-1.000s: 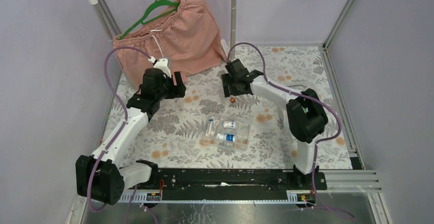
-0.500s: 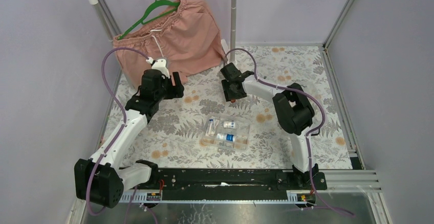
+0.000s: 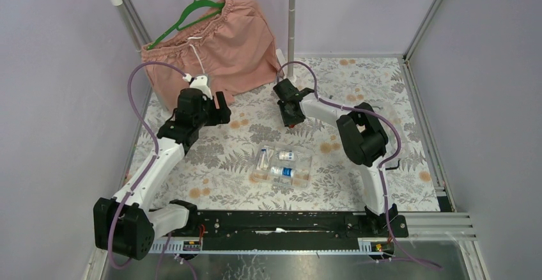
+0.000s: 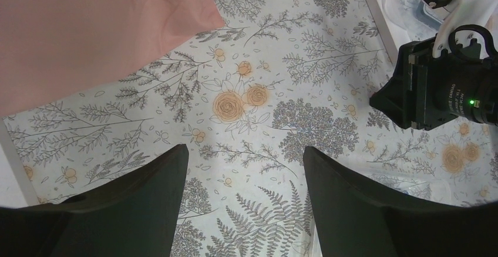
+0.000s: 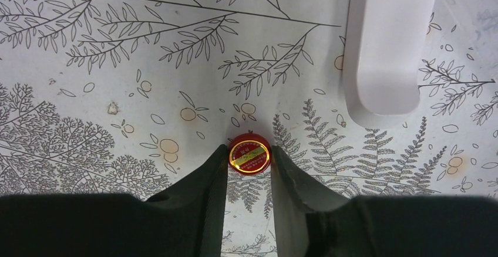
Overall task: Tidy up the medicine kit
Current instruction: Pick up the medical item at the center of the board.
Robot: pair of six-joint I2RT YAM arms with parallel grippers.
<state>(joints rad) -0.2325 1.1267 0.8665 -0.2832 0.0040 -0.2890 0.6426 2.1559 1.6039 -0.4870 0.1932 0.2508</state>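
The robot's right gripper needs to set the red tin down in the medicine kit's empty front corner (image 3: 303, 176), next to the blue label. The tin now sits on the cloth behind the kit.
The medicine kit is a clear plastic box (image 3: 308, 166) lying open on the floral cloth, with wrapped bandage rolls (image 3: 285, 172) inside. A small round red tin (image 5: 249, 154) with a gold label sits on the cloth behind the box. My right gripper (image 5: 249, 158) has its fingertips against both sides of the tin; in the top view the gripper (image 3: 289, 121) covers it. My left gripper (image 4: 244, 154) is open and empty above bare cloth, left of the right gripper (image 3: 220, 108).
Pink shorts (image 3: 217, 43) hang on a green hanger (image 3: 192, 15) at the back left and reach the cloth (image 4: 76, 34). A white post foot (image 5: 384, 51) stands just beyond the tin. The right wrist's camera (image 4: 446, 87) shows in the left wrist view.
My right gripper moved left and down over the red tin and its fingers now press its sides. The left arm barely moved.
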